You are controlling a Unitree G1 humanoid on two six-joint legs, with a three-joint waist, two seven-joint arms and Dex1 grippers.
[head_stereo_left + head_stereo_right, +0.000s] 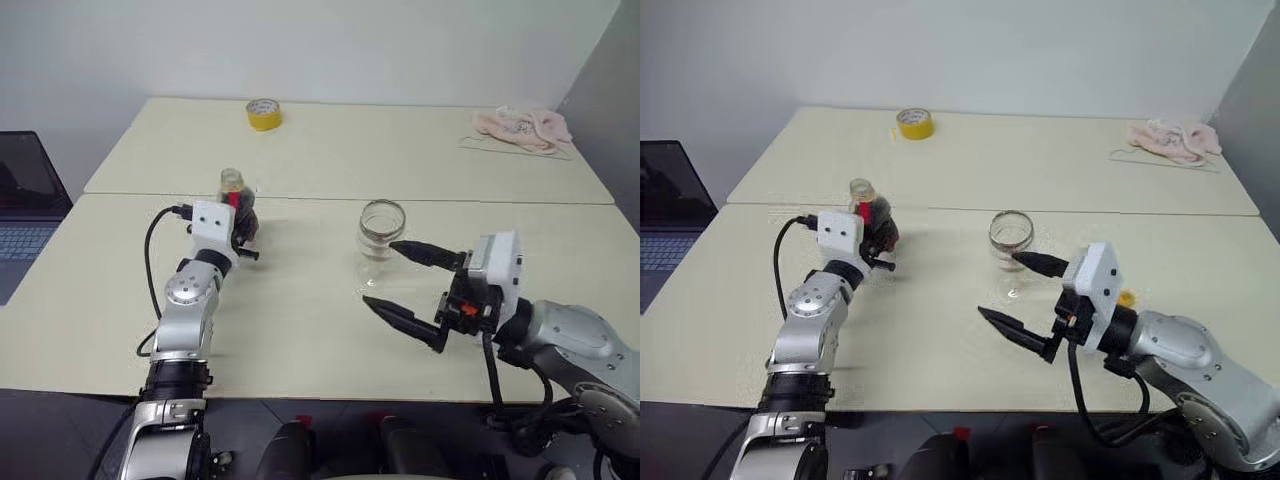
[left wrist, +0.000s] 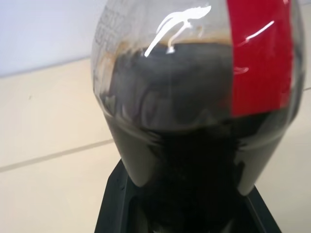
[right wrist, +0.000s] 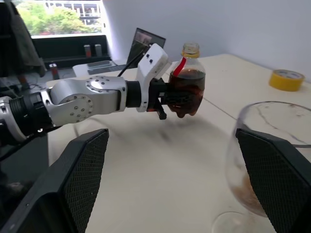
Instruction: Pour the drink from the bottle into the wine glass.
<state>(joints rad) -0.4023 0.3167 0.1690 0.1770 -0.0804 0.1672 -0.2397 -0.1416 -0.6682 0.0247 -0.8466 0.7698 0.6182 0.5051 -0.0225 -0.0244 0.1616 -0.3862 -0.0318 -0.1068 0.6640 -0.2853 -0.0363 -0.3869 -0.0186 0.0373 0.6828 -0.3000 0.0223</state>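
Next, my left gripper lets go of the bottle on the near table panel, between the laptop and the wine glass (image 1: 221, 264).
The bottle (image 1: 240, 207) is a small clear one, upright and more than half full of the dark drink (image 2: 194, 126), with a red strip at its neck. My left gripper (image 2: 184, 216) is shut on its lower body, left of the table's middle. The wine glass (image 1: 1010, 238) stands upright near the middle, with a thin brownish trace at the bottom of its bowl (image 3: 245, 191). My right gripper (image 1: 379, 272) is open, level, its far finger close to the glass without touching it. In the right wrist view the bottle (image 3: 187, 87) sits well clear of the glass.
A yellow tape roll (image 1: 263, 114) lies at the far edge and a pink cloth (image 1: 520, 128) at the far right. An open laptop (image 1: 25, 200) sits off the table's left side. A small yellow-orange thing (image 1: 1126, 298) lies behind my right wrist.
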